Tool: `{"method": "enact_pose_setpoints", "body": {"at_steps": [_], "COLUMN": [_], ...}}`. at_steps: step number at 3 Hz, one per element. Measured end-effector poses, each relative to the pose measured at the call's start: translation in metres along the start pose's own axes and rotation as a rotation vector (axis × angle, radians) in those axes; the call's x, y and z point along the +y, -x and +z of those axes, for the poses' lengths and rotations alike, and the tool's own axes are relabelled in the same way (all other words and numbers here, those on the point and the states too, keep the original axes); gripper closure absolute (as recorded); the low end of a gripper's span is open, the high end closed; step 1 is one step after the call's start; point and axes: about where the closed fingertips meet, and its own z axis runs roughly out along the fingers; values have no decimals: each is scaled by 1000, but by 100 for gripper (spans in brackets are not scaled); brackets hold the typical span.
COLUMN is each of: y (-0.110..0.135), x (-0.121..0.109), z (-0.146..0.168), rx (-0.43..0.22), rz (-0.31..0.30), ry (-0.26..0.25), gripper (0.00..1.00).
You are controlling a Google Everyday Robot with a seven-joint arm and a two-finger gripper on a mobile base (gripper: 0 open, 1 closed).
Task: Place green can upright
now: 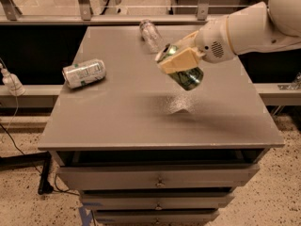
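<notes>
My gripper will let go of the green can, upright on the grey table (161,109) in front of the clear plastic bottle. The can now hangs tilted above the table's middle.
The green can (187,77) is shiny metallic green with a silver top. It hangs tilted in the air above the middle of the grey table (117,121), its top pointing up and to the left. My gripper (178,62) reaches in from the right on the white arm (244,29) and is shut on the green can, with a tan finger (176,60) lying across its upper side. The can's shadow falls on the tabletop below it.
A silver-white can with green print (83,72) lies on its side at the table's left. A clear plastic bottle (150,34) lies at the back edge. Drawers (157,180) sit under the tabletop. A railing runs behind the table.
</notes>
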Motion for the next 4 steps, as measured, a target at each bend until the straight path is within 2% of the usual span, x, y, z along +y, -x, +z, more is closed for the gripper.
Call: {"method": "enact_pose_setpoints", "body": {"at_steps": [1, 2, 3, 4], "y": [30, 43, 43, 33], "x": [21, 34, 41, 45], "z": [16, 24, 26, 24], "rx": [-207, -386, -522, -623], "rz": [47, 112, 158, 166], "ry": [58, 92, 109, 115], "gripper": [100, 100, 100, 100]}}
